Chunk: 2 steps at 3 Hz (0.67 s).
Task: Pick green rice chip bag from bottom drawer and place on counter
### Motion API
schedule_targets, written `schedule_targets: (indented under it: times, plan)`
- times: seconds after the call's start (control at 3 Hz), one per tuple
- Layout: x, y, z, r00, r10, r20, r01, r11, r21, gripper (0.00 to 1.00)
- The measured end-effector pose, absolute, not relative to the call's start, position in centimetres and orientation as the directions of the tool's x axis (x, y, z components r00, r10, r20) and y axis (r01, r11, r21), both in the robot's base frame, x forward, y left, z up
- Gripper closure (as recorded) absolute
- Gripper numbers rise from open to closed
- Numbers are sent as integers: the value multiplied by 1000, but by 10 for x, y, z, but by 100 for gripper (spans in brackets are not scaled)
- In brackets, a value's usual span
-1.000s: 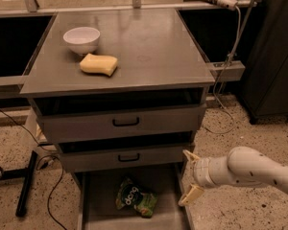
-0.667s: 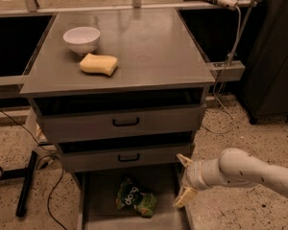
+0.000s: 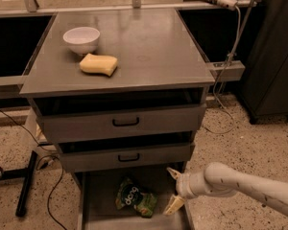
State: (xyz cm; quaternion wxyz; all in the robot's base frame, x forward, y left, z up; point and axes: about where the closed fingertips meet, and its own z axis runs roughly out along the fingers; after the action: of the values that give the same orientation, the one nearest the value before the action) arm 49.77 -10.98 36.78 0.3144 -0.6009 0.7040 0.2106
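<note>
The robot's gripper will grip the near end [image 3: 145,205] of the green rice chip bag, which is the end farther from the cabinet in the bottom drawer.
The green rice chip bag [image 3: 134,198] lies flat in the pulled-out bottom drawer [image 3: 98,210], near its middle. My gripper [image 3: 173,189] hangs at the drawer's right side, a short way right of the bag and not touching it. Its two tan fingers [image 3: 173,205] are spread apart and hold nothing. The white arm reaches in from the lower right. The counter [image 3: 149,42] is the broad grey cabinet top above.
A white bowl [image 3: 81,39] and a yellow sponge [image 3: 99,64] sit on the counter's left part. Two black-handled drawers [image 3: 125,122] stick out above the bottom drawer. A black stand leg [image 3: 26,183] and cables lie on the floor at left.
My gripper and arm have moved left, closer to the bag and over the drawer's right side. The bag has not moved.
</note>
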Motion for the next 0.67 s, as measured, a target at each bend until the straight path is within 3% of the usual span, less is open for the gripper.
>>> schedule_targets:
  times: [0.67]
  plan:
    - [516,-90,253,-85,-612,-787,-976,210,-58,0]
